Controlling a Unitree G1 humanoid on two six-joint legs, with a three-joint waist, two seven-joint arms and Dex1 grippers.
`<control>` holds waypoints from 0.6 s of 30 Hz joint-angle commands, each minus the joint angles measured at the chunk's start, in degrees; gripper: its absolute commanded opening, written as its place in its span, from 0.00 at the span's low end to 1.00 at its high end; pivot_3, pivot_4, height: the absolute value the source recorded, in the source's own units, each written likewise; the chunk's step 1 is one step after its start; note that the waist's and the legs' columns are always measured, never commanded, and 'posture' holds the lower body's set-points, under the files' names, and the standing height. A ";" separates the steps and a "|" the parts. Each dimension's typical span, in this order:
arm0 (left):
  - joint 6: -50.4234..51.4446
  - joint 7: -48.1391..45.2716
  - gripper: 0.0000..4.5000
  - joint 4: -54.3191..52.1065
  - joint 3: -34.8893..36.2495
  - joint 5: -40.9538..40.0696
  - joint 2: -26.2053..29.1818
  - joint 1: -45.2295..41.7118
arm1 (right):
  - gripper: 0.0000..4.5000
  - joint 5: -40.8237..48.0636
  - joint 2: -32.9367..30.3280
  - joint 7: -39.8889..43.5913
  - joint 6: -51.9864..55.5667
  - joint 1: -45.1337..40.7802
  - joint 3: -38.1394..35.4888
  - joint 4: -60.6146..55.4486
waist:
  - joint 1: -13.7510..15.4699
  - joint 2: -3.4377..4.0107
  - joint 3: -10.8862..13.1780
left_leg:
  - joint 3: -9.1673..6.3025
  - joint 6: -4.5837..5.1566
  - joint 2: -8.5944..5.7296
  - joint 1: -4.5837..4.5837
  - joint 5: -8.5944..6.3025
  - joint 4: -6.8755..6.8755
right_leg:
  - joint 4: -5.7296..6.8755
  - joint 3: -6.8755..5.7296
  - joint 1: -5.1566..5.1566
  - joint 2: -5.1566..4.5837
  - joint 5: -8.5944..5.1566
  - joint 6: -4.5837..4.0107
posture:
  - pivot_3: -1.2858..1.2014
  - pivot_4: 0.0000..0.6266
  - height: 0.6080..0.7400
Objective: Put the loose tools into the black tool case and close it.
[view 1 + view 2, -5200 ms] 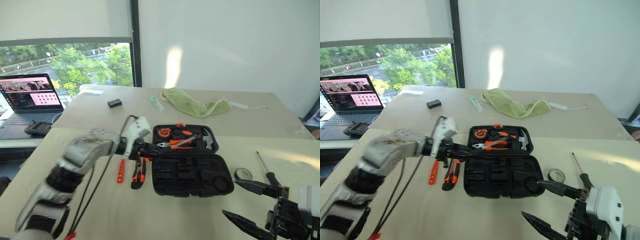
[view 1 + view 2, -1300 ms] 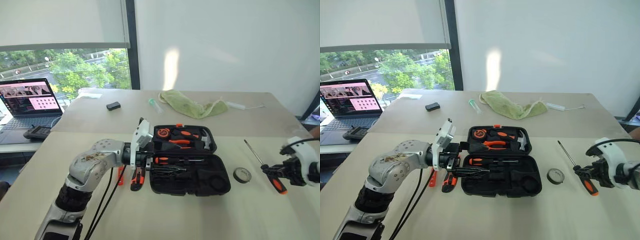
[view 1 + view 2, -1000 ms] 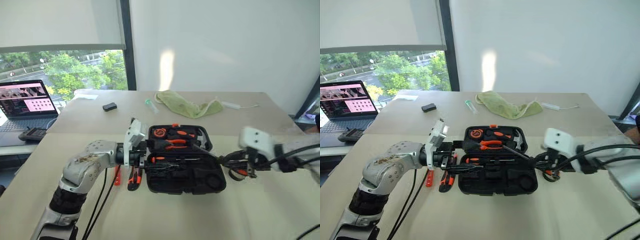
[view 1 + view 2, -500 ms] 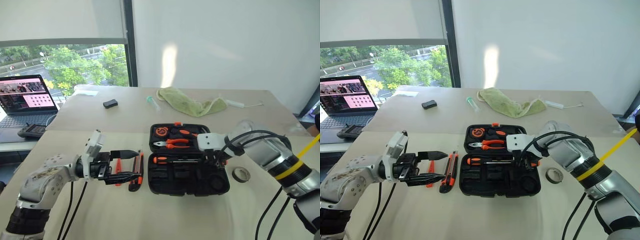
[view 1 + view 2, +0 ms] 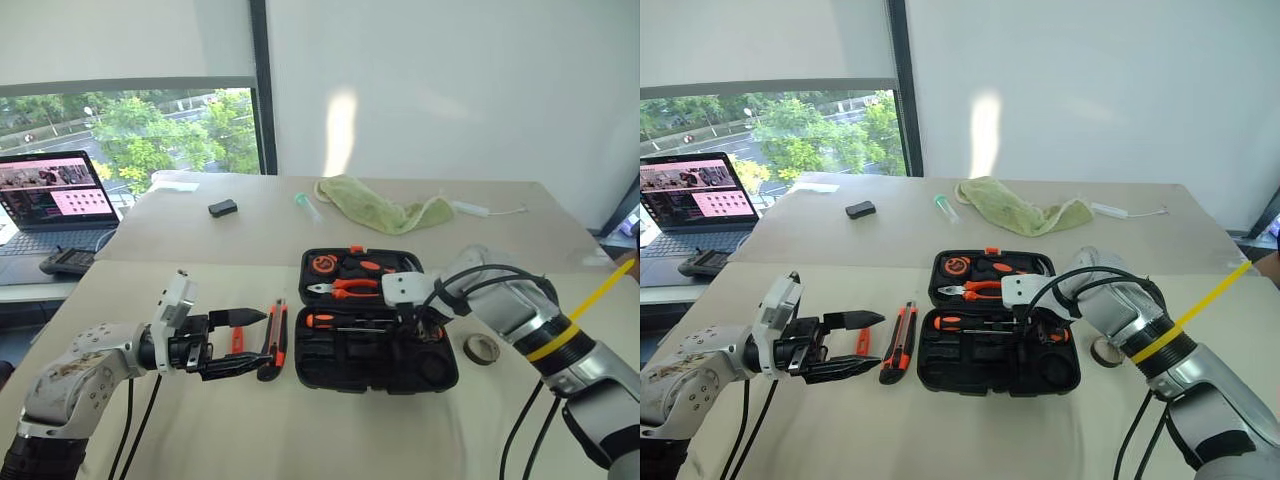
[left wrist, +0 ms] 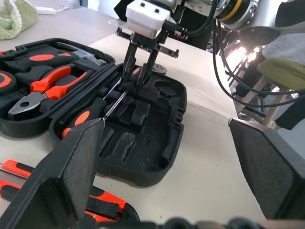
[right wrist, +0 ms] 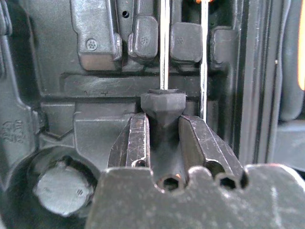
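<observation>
The slim orange tester screwdriver beside the utility knife is next; my left gripper needs to grip the middle of its body [image 5: 237, 342].
The black tool case [image 5: 350, 367] lies open mid-table. One orange-and-black screwdriver [image 5: 340, 321] lies in its near half. My right gripper [image 5: 418, 325] points down into that half, shut on the black handle end of a second screwdriver [image 7: 163, 98], whose shaft [image 7: 164, 47] runs along the moulded slots. My left gripper [image 5: 880, 342] hangs open left of the case, nothing between its fingers. The utility knife [image 5: 898, 343] and the slim orange tester screwdriver [image 5: 861, 343] lie on the table by it. The dark tape roll [image 5: 485, 348] sits right of the case.
Orange-handled pliers [image 5: 345, 289] and a small hammer [image 5: 410, 266] sit in the case's far half. Behind lie a green cloth [image 5: 385, 210], a small black block [image 5: 223, 208] and a small tube [image 5: 308, 207]. A laptop [image 5: 60, 190] stands far left.
My left gripper has drawn back leftward from the case, now open. My right gripper has brought the second screwdriver over the case and lowered it into the near half.
</observation>
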 commanded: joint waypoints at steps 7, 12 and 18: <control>2.27 3.33 1.00 -3.86 -0.58 -2.11 0.06 -2.74 | 0.49 7.57 -0.71 3.92 2.60 1.32 -8.11 -6.19 | 0.20 0.00 0.01 | -0.02 0.02 -0.03 0.01 -0.01 0.03 | 0.03 -0.03 0.04 -0.05 0.00 0.00 | 0.52 0.24 1.00; 2.59 5.41 1.00 -3.91 -1.12 -2.00 -0.64 -3.52 | 0.32 16.85 -0.21 0.77 8.78 5.38 -18.64 -12.99 | 0.07 0.02 0.02 | -0.06 -0.05 0.02 -0.14 0.03 -0.04 | 0.05 -0.02 -0.12 0.04 0.00 0.00 | 0.52 0.24 1.00; 4.23 10.11 1.00 -6.93 -0.76 -3.33 -1.60 -2.76 | 0.01 22.34 5.85 -17.01 13.95 22.17 -34.79 -24.96 | 0.57 -0.01 0.00 | -0.13 0.03 -0.01 -0.19 -0.02 -0.01 | 0.03 -0.07 -0.01 -0.08 0.02 0.02 | 0.52 0.24 1.00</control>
